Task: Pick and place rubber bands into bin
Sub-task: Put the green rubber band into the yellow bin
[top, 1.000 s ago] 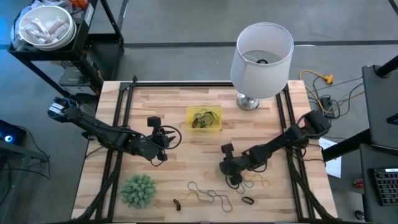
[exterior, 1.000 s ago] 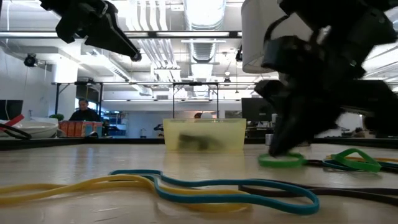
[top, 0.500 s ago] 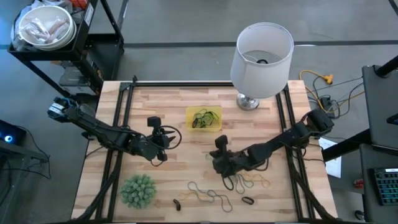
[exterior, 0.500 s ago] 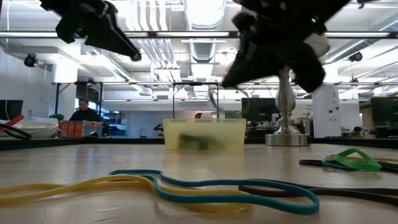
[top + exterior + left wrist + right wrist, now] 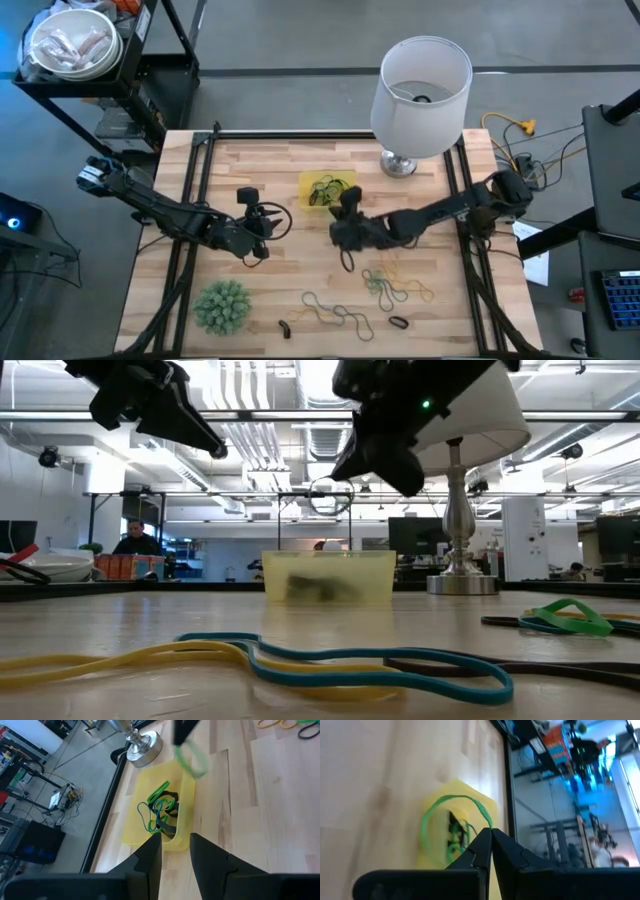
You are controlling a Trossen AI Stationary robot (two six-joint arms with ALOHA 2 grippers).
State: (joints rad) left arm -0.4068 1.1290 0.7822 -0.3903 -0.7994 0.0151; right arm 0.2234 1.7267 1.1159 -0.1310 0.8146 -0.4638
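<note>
My right gripper is going to let go of the green rubber band on top of the rubber bands in the yellow bin (image 5: 328, 189) (image 5: 460, 851).
The yellow bin (image 5: 328, 190) sits on the table's far middle with several bands in it; it also shows in the low view (image 5: 328, 578) and the left wrist view (image 5: 150, 820). My right gripper (image 5: 338, 235) hovers just near of the bin, shut on a green rubber band (image 5: 451, 799). That band shows as a loop in the low view (image 5: 330, 495). My left gripper (image 5: 175, 851) is open and waits left of the bin, touching nothing. Loose rubber bands (image 5: 400, 285) lie on the table's near right, more of them (image 5: 335, 312) by the near edge. My right gripper pinches the green rubber band between its two shut fingertips at one spot on the loop (image 5: 487, 824). The band is lifted clear of the table. Its open loop stands out beyond the fingertips, over the table beside the bin (image 5: 445, 820).
A lamp with a large white shade (image 5: 420, 85) stands on its metal base (image 5: 398, 163) at the far right. A spiky green ball (image 5: 222, 305) sits near left. A small black band (image 5: 398, 322) and a dark one (image 5: 285, 328) lie by the near edge. A person (image 5: 132, 538) sits far off in the room.
My right gripper has risen from the band cluster on the near right and moved toward the table's left and far edge, up to the bin. The green band has come with it, lifted clear of the table.
</note>
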